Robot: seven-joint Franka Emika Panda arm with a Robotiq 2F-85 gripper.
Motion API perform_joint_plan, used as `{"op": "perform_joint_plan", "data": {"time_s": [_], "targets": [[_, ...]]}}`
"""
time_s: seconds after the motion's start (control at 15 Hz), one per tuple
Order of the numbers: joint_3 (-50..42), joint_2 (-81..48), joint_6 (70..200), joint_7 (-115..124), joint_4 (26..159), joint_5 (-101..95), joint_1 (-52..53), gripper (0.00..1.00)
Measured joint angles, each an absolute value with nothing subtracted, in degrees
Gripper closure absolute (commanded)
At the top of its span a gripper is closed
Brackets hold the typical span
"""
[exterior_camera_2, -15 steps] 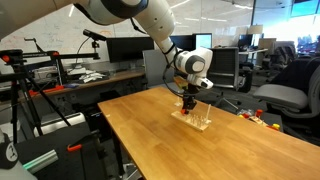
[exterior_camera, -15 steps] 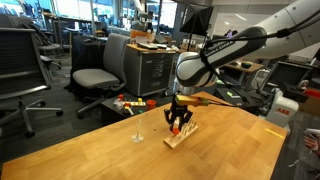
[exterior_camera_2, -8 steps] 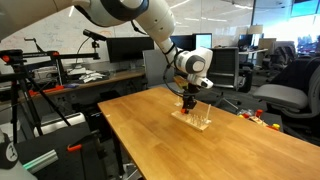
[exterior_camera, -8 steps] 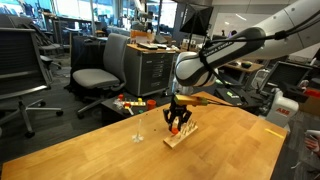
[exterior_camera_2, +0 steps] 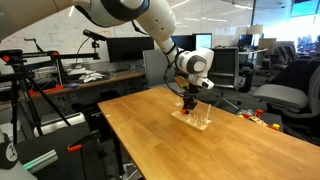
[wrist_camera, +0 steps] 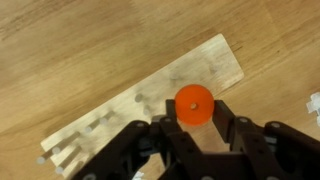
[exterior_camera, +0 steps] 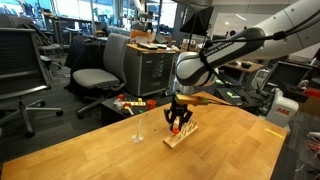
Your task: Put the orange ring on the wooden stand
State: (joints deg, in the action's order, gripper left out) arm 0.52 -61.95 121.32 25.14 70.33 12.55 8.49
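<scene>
My gripper needs to release the orange ring so that it goes around the peg (exterior_camera: 176,135) (wrist_camera: 189,98) that is nearest to the broad end of the wooden stand.
In the wrist view the orange ring (wrist_camera: 194,103) sits between my gripper's (wrist_camera: 198,116) two black fingertips, which close on it from both sides. It hangs right over the flat light-wood stand (wrist_camera: 205,65), near its broad end. The stand's pegs are hard to make out from above. In both exterior views the gripper (exterior_camera: 178,125) (exterior_camera_2: 188,104) points straight down, just above the wooden stand (exterior_camera: 182,136) (exterior_camera_2: 194,121) on the table. The ring shows there as a small orange spot at the fingertips.
A thin pale upright object (exterior_camera: 138,126) stands on the wooden table (exterior_camera: 110,155) beside the stand. Office chairs (exterior_camera: 98,72), a cabinet (exterior_camera: 150,68) and desks with monitors (exterior_camera_2: 125,48) surround the table. Small colourful items (exterior_camera_2: 252,116) lie near the table's far edge.
</scene>
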Motion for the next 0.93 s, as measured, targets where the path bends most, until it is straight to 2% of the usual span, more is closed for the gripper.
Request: {"op": "perform_joint_plan", "data": {"time_s": [0.93], "targets": [[1.1,-62.4,120.3,25.1,70.2,12.9,8.0,0.83]]}}
